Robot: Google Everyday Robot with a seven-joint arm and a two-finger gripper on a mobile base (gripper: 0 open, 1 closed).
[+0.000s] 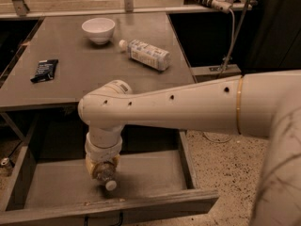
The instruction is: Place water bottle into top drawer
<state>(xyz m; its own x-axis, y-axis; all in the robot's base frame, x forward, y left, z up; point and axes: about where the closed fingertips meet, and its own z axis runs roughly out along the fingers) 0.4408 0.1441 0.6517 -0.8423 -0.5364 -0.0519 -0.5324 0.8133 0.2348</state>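
Next, my gripper lets go of the water bottle on the top drawer's grey bottom [106, 180], just behind the front panel's handle.
The top drawer [150, 204] is pulled open below the table's front edge, with a grey floor and a flat front panel. My gripper [102, 167] hangs from the white arm inside the drawer's left half, low over its floor. It is shut on the water bottle [105, 174], a small clear bottle whose white cap points down and toward the front. Most of the bottle is hidden by the wrist.
On the grey table [94, 74] lie a white bowl [98, 29], an opaque white-labelled bottle [146, 54] on its side, and a dark packet [44, 70]. My arm spans the frame from the right. A speckled floor lies to the right of the drawer.
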